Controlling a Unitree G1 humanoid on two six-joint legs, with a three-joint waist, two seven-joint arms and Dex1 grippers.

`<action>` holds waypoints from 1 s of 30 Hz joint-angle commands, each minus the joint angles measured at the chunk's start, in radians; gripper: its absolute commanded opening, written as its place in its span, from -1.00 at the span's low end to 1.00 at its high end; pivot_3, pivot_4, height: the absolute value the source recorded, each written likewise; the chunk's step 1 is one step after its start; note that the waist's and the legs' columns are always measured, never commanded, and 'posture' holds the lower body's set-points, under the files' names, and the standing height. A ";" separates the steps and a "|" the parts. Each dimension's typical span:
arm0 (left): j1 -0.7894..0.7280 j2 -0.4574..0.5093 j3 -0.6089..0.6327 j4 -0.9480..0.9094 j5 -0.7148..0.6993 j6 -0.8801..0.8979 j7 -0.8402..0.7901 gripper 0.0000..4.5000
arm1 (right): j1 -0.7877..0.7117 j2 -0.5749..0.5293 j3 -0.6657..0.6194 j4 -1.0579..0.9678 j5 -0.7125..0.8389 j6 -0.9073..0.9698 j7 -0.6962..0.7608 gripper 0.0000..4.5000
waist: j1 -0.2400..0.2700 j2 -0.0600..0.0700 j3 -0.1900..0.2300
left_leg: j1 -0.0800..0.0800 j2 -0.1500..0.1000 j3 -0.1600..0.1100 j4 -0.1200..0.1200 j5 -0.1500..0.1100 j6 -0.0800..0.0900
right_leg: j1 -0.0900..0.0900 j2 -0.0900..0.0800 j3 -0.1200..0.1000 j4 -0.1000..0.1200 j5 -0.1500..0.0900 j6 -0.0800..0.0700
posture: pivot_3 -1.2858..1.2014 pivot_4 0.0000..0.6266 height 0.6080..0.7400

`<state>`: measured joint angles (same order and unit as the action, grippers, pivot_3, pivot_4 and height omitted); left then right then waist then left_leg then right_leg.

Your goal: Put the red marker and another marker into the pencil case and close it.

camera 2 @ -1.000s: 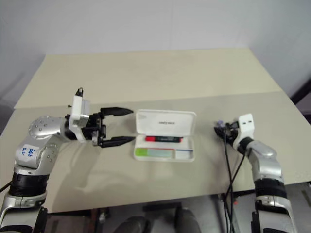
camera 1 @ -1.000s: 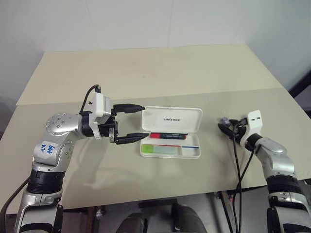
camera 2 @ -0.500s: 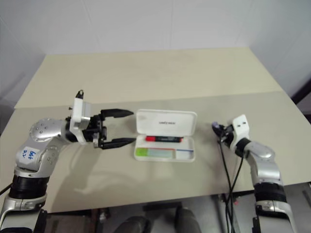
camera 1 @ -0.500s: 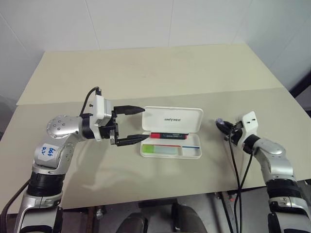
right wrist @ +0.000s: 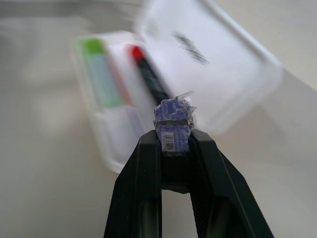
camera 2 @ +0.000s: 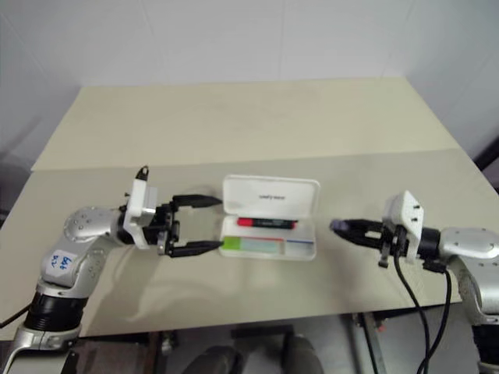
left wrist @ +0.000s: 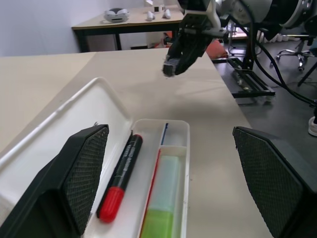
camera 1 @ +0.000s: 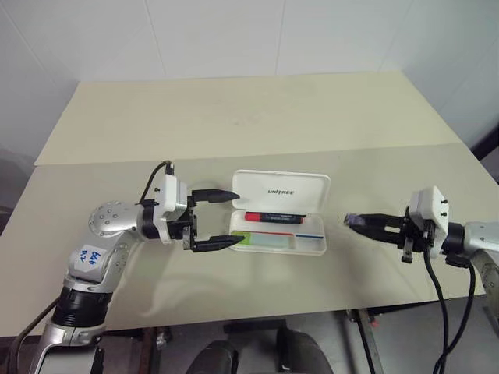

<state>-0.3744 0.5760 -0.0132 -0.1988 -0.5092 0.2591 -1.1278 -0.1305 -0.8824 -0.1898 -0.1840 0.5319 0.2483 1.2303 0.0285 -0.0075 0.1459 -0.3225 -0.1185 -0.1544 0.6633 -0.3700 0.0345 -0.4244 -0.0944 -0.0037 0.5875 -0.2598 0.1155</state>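
Note:
The robot's right gripper should set the purple wrapped block down in the pencil case's small empty compartment (camera 1: 309, 245) (right wrist: 119, 134), past the end of the green marker.
The pencil case (camera 1: 315, 245) lies open mid-table, its lid (camera 1: 304, 190) raised at the back. The red marker (camera 1: 273, 217) rests in the rear compartment and the pale green marker (camera 1: 261, 240) in the front one; the left wrist view shows both, the red marker (left wrist: 121, 176) beside the green marker (left wrist: 161, 198). My left gripper (camera 1: 239, 216) stands open at the case's left end, its fingers (left wrist: 84, 173) spread wide. My right gripper (camera 1: 351, 221) hovers right of the case, pointing at it, shut on a small purple wrapped block (right wrist: 172, 124).
The table is two beige boards with a seam (camera 1: 390, 148) across the middle. Its front edge (camera 1: 257, 315) runs just below the arms. A black cable (camera 1: 437, 296) hangs from my right wrist past that edge.
My right arm drew back toward the front edge and swung round, so its gripper now points left at the case, fingers closed. The left gripper sank a little. The camera has shifted.

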 commanded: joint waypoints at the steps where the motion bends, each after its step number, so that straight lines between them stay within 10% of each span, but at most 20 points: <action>1: 0.000 -0.011 -0.011 -0.019 0.005 -0.021 0.003 0.90 | -0.010 0.006 0.027 -0.041 0.022 0.019 0.018 -0.83 | 0.001 -0.001 0.000 | 0.000 0.000 0.000 0.000 0.000 0.000 | 0.000 0.000 0.000 0.000 0.000 0.000 | 0.03 -0.52 1.00; 22: 0.008 0.024 -0.012 -0.046 0.004 -0.011 0.009 0.90 | -0.205 0.180 0.283 0.291 -0.202 -0.165 0.074 -0.83 | -0.002 -0.001 0.000 | -0.001 0.000 -0.001 -0.001 0.000 0.000 | -0.002 0.000 -0.002 0.001 0.000 0.000 | 0.03 -0.52 1.00; 30: -0.004 0.023 -0.014 -0.036 0.010 -0.017 0.014 0.90 | -0.253 0.189 0.267 0.358 -0.213 -0.216 0.076 0.41 | -0.002 -0.001 0.000 | -0.001 0.000 -0.001 0.000 0.000 0.000 | -0.002 0.000 -0.002 0.001 0.000 0.000 | 0.03 -0.52 1.00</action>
<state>-0.3722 0.5925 -0.0430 -0.2050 -0.4918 0.2508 -1.1157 -0.3674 -0.6959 0.1044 0.1830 0.3091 0.0466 1.3030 0.0264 -0.0086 0.1457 -0.3234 -0.1188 -0.1550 0.6630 -0.3700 0.0346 -0.4269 -0.0945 -0.0061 0.5888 -0.2596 0.1155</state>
